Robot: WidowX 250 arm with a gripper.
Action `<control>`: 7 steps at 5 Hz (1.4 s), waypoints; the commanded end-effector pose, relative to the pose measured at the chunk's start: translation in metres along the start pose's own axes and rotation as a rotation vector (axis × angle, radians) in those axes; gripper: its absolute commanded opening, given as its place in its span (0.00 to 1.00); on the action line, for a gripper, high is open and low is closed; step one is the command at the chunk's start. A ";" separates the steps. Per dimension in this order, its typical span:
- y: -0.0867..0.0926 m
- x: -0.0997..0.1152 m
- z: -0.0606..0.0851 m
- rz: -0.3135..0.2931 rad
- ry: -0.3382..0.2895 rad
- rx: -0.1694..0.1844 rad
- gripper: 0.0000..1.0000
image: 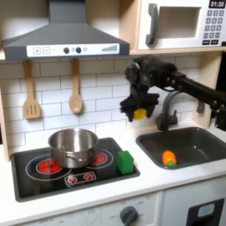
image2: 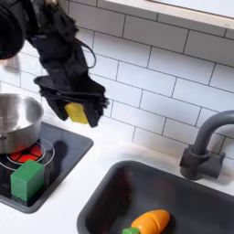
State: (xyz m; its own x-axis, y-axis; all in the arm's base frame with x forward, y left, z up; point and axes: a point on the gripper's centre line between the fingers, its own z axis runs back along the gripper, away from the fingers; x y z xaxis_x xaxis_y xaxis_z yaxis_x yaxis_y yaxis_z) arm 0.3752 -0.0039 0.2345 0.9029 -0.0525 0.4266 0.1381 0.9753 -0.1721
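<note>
Next, I will open my gripper to let go of the yellow block, lowered close above the orange toy carrot's spot (image: pixel 169 161) in the dark sink.
My black gripper (image: pixel 139 111) hangs in the air in front of the white tiled wall, between the stove and the sink, shut on a small yellow block (image: pixel 139 114). In the second exterior view the yellow block (image2: pixel 77 113) sits between the fingers of the gripper (image2: pixel 79 108), well above the countertop. A green cube (image: pixel 125 161) rests on the stove's right front corner, seen as the green cube (image2: pixel 27 180) in the second exterior view. A steel pot (image: pixel 72 146) stands between the cooktop's two burners, toward the back.
An orange toy carrot (image: pixel 169 158) lies in the dark sink (image: pixel 196 153); in the second exterior view the carrot (image2: pixel 149 221) lies low in the sink. A grey faucet (image2: pixel 203 146) rises behind. Wooden spatula (image: pixel 31 93) and spoon (image: pixel 76 88) hang on the wall. A microwave (image: pixel 184 24) sits above.
</note>
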 end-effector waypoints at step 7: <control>-0.040 -0.069 -0.088 -0.242 0.265 -0.003 1.00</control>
State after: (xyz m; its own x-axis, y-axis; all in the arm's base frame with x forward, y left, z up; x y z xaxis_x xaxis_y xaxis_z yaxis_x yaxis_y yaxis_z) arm 0.3420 -0.0658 0.1342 0.9123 -0.3525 0.2085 0.3786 0.9200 -0.1009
